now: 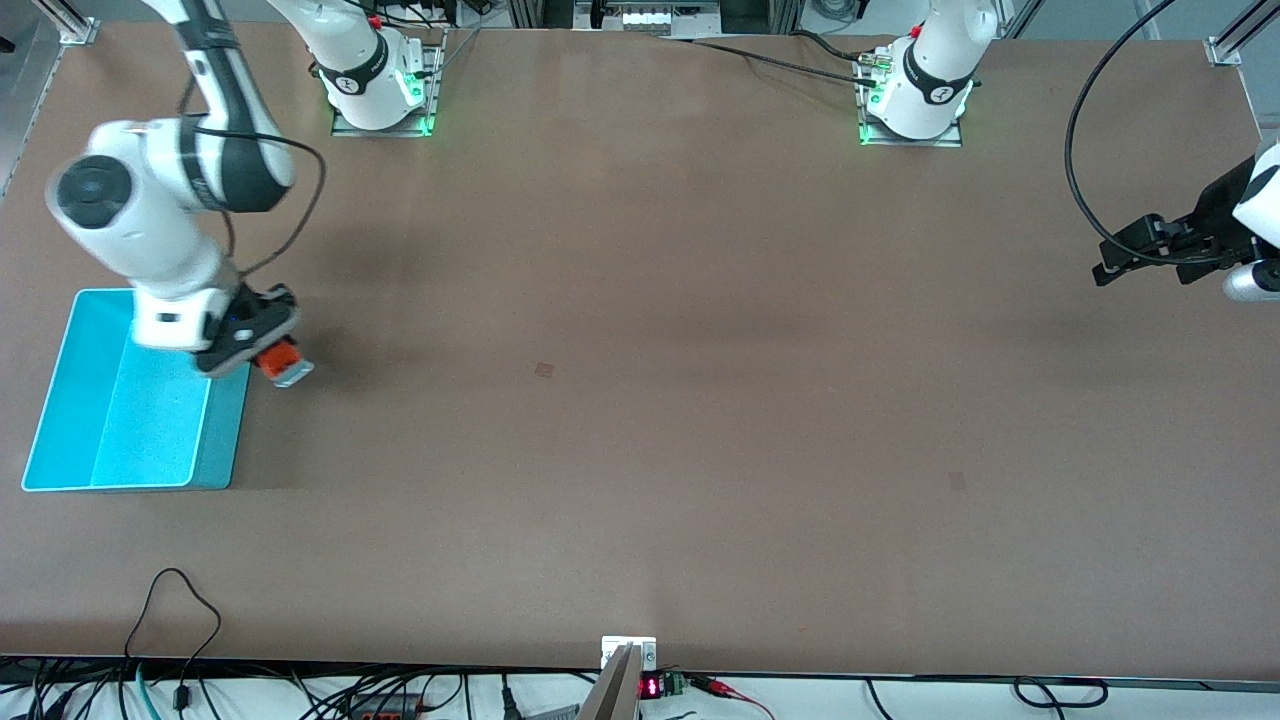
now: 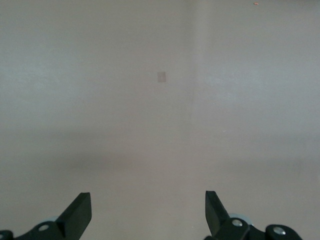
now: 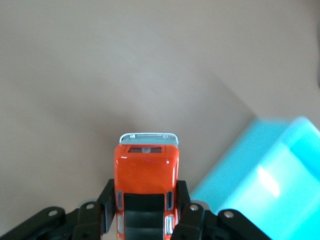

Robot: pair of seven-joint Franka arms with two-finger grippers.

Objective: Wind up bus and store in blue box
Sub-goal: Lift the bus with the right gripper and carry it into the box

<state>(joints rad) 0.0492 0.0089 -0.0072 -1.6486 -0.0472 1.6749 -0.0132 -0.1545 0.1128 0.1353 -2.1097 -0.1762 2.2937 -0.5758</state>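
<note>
My right gripper is to put the bus down on the bottom of the blue box's half [image 1: 164, 346] nearer my base, away from the cables.
My right gripper [image 1: 268, 352] is shut on the bus [image 1: 281, 363], a small orange toy with a white-grey front, and holds it in the air just beside the blue box [image 1: 60, 400], over the table by the box's wall. In the right wrist view the bus [image 3: 146, 185] sits between the fingers [image 3: 106, 205] with the box's [image 3: 270, 185] cyan rim to one side. The box stands at the right arm's end of the table and looks empty. My left gripper [image 1: 1140, 250] waits open over the left arm's end of the table; its view shows its open gripper [image 2: 148, 210] above bare table.
The brown table [image 1: 640, 400] carries two small dark patches, one near its middle [image 1: 544, 370] and one nearer the front camera [image 1: 957, 481]. Cables lie along the table's near edge [image 1: 180, 640]. A black cable [image 1: 1080, 150] hangs by the left arm.
</note>
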